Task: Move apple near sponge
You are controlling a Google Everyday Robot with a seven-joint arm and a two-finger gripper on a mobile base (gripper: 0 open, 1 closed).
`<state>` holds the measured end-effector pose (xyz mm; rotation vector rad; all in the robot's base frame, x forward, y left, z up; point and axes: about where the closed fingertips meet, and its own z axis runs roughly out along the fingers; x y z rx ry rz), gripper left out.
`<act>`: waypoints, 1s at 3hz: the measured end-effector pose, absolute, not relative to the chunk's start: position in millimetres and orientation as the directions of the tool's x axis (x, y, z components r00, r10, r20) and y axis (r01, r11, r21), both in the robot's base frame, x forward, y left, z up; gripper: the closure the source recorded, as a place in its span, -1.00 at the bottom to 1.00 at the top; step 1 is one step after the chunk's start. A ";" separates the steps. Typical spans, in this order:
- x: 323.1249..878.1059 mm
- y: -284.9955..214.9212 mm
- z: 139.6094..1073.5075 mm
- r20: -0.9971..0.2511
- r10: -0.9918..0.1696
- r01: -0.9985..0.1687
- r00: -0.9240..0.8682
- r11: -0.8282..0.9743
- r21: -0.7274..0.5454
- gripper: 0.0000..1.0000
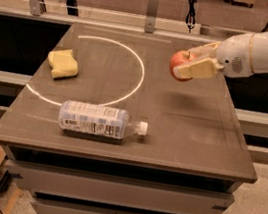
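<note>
Next, my gripper lets go of the red-orange apple against the pale yellow sponge's edge [77, 67], inside the white arc that lies behind the bottle.
The red-orange apple [180, 61] is held in my gripper [194, 63], lifted clear above the right part of the table. The gripper reaches in from the right on a white arm, its yellowish pads shut on the apple's sides. The pale yellow sponge [62, 63] lies on the table's left side, far from the apple.
A clear plastic bottle [102, 121] lies on its side near the front of the dark table [185, 132], cap pointing right. A white arc [129, 73] is marked on the tabletop between sponge and apple. Rails and posts run behind the table.
</note>
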<state>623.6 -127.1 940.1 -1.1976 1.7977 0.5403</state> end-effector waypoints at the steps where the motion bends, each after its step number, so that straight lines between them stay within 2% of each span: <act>1: 623.8 -126.9 944.5 -0.851 -0.506 -0.890 -0.138 0.440 -0.118 1.00; 2: 624.2 -110.0 943.9 -0.855 -0.503 -0.901 -0.123 0.419 -0.116 1.00; 3: 627.8 -59.3 939.5 -0.880 -0.467 -0.934 -0.082 0.345 -0.095 1.00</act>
